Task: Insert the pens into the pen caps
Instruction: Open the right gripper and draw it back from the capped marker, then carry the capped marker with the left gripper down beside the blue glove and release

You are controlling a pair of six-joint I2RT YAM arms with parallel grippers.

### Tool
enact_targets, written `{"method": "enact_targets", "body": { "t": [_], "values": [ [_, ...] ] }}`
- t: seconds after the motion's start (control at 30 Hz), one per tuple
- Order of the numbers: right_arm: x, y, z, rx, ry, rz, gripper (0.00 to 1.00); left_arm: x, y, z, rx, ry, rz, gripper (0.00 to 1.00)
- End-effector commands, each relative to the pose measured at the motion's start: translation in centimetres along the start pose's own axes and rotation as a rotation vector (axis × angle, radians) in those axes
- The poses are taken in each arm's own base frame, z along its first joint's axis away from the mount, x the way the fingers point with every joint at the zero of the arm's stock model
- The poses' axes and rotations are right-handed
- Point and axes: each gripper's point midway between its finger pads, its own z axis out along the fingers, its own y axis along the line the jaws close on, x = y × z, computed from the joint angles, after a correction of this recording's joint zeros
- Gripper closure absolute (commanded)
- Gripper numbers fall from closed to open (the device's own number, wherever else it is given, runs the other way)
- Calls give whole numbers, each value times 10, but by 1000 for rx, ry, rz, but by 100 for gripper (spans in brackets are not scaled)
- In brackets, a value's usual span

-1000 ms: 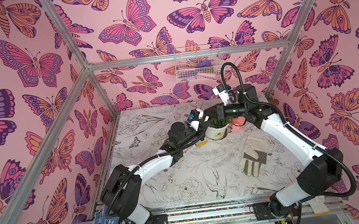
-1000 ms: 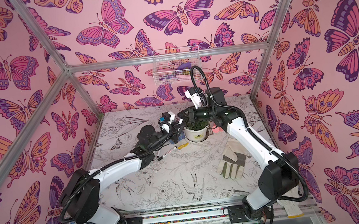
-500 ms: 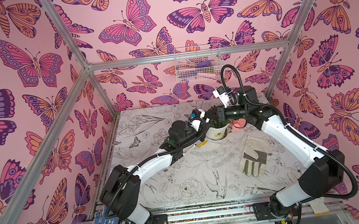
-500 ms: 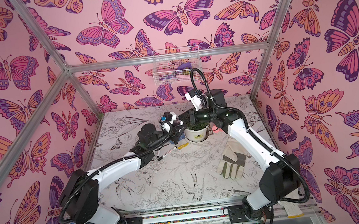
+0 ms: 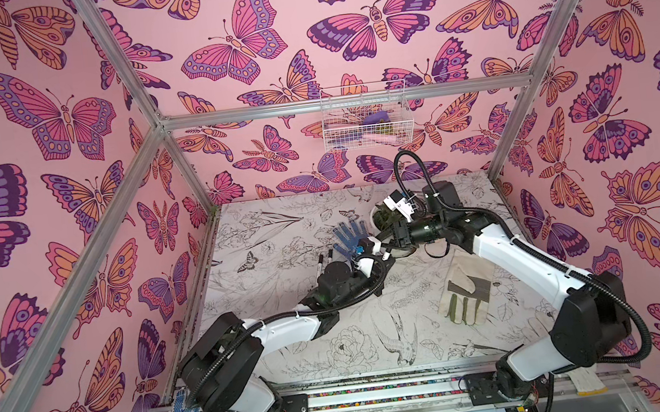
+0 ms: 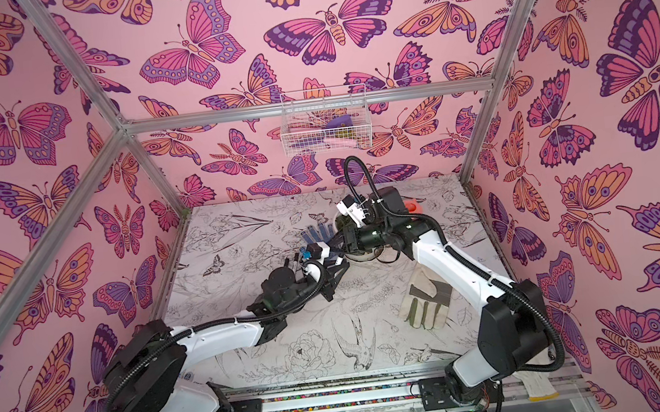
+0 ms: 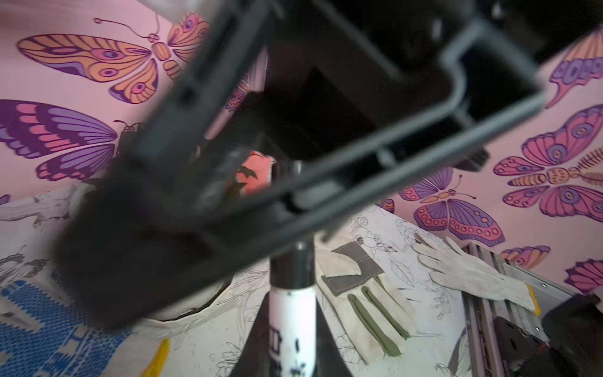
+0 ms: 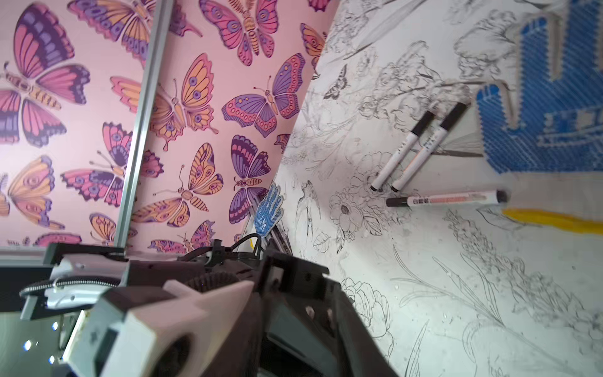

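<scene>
The capped pen will go down on the blue glove [image 5: 349, 260] beside the white pot, put there by my left gripper.
My left gripper [image 7: 292, 313] is shut on the white barrel of a pen [image 7: 291, 329] whose far end carries a black pen cap [image 7: 291, 264]. My right gripper [image 5: 390, 243] sits just past that cap, blurred in the left wrist view, its jaws apart. In both top views the two grippers meet beside the white pot [image 5: 375, 215], left gripper [image 6: 334, 266] facing right gripper [image 6: 341, 242]. Three more pens lie on the table: two side by side [image 8: 403, 153] [image 8: 424, 151] with black caps on, and one [image 8: 447, 199] with a thin dark end.
A blue glove [image 5: 350, 234] lies behind the left wrist, a beige glove [image 5: 469, 292] under the right forearm. The potted plant and a coral cup [image 6: 414, 205] stand at the back. A yellow strip [image 8: 551, 220] lies near the pens. A wire basket [image 5: 365, 122] hangs on the back wall.
Both grippers have come down and nearer together with the pen, uncovering the blue glove. The right gripper's jaws have spread apart.
</scene>
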Motion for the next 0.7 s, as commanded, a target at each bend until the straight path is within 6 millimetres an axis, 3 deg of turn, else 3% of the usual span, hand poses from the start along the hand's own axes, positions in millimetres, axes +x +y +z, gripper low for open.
{"method": "enact_targets", "body": {
  "t": [0.0,0.17,0.3,0.47,0.67],
  "values": [
    [-26,44,-23,-117,-121,-48,46,24,-5,-1,30,1,5,100],
    [-58,37,-63,-93,-313,-25,39,50,21,-9,-59,9,-77,100],
    [-62,18,-85,-4,-413,-14,39,54,45,-20,-138,-6,-122,100],
    [-51,7,-88,52,-396,-5,40,58,91,-33,-253,46,-172,100],
    [-45,-3,-86,85,-379,13,41,76,151,-32,-411,300,-171,100]
  ]
}}
